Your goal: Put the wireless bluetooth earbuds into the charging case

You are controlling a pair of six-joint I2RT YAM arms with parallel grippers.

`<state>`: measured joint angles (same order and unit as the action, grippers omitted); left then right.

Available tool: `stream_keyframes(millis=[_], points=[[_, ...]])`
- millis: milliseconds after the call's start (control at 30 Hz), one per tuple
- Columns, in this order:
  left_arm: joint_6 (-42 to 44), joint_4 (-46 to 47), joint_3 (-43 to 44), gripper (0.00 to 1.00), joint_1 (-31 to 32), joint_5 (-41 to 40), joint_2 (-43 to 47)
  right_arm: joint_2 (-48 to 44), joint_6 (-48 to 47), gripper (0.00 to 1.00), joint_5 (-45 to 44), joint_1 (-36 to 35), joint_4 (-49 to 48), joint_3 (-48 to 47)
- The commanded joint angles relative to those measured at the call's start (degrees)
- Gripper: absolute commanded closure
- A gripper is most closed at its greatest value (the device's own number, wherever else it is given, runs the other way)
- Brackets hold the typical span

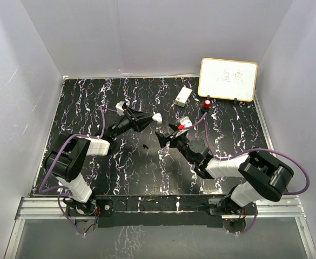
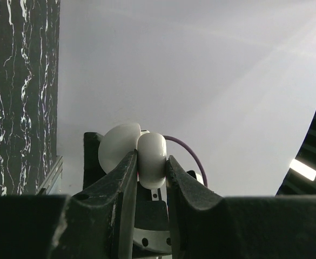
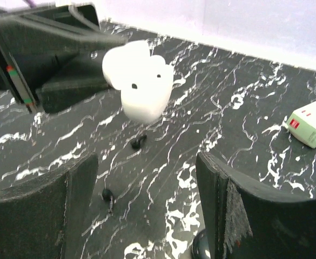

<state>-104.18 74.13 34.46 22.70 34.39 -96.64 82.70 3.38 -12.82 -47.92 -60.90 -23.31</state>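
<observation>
My left gripper will let go of the white charging case on the marbled table (image 1: pixel 139 114) just behind the two black earbuds.
My left gripper (image 1: pixel 147 120) is shut on the white charging case (image 1: pixel 156 116) and holds it above the table, its lid swung open. In the left wrist view the case (image 2: pixel 152 159) sits pinched between the two fingertips. In the right wrist view the open case (image 3: pixel 141 81) hangs ahead of my right gripper (image 3: pixel 147 167), which is open and empty well above the table. Two black earbuds lie on the marbled table below the case, one nearer it (image 3: pixel 138 142) and one closer to my right gripper's left finger (image 3: pixel 108 195). I cannot make out white earbuds.
A white box with a red mark (image 1: pixel 183 96) lies at the back, also in the right wrist view (image 3: pixel 311 127). A whiteboard (image 1: pixel 228 79) leans at the back right, a small black stand with a red top (image 1: pixel 207 102) beside it. A dark round thing (image 3: pixel 201 249) shows by my right finger.
</observation>
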Motion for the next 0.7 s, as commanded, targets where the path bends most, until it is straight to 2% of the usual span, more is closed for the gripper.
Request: stream_keyframes(millis=[0,667], points=[[-0.4,3.3,-1.0,1.00,0.7,-1.1,1.1,1.1,-0.8,0.29,-4.3,-0.2,-9.6,-3.2],[-1.1,3.3,-1.2,1.00,1.5,-0.9,2.7,5.8,-3.3,0.30,-8.2,-0.2,-10.7,-6.5]])
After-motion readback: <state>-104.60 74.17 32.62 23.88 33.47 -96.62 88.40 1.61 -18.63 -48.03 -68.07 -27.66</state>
